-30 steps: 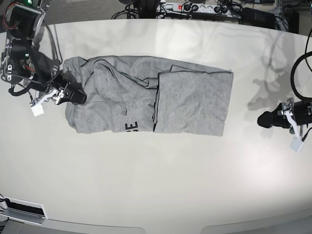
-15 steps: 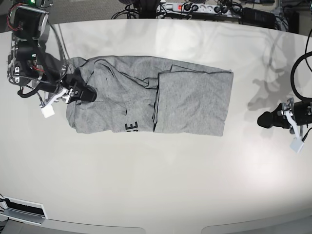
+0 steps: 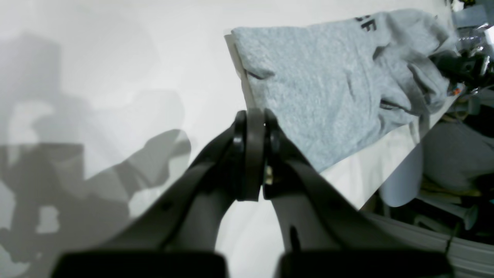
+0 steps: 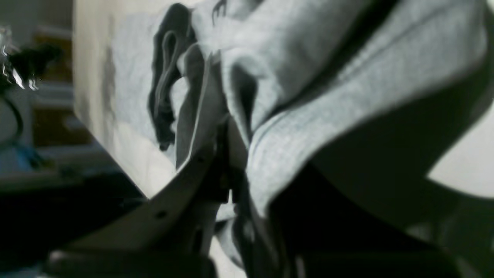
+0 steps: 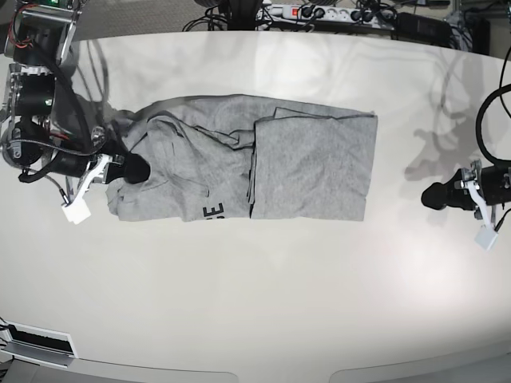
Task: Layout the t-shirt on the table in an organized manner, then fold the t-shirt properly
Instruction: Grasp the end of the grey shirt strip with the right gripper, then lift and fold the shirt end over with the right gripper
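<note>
The robot's right gripper should release the bunched end of the t-shirt over the edge of the shirt's smooth flat panel point(image 5: 303, 185) point(image 4: 135, 83) that is nearest the left arm.
The heather-grey t-shirt point(image 5: 311, 163) lies crumpled lengthwise on the off-white table point(image 5: 279, 303), with black letters showing at its front edge. My right gripper point(image 5: 132, 170) is at the shirt's left end, shut on a bunch of its fabric. In the right wrist view, folds of the t-shirt point(image 4: 308, 77) are pinched at that gripper point(image 4: 228, 154) and drape over it. My left gripper point(image 5: 431, 195) rests far right, shut and empty, well apart from the shirt. The left wrist view shows that gripper point(image 3: 251, 123) with its fingers pressed together and the t-shirt point(image 3: 328, 85) beyond.
A power strip point(image 5: 319, 12) and tangled cables run along the table's back edge. A flat grey device point(image 5: 40, 343) sits at the front left corner. The table's curved front edge runs along the bottom of the base view.
My right gripper has shut on the shirt's left end and moved slightly up, dragging the fabric a little leftward. The left arm has not moved.
</note>
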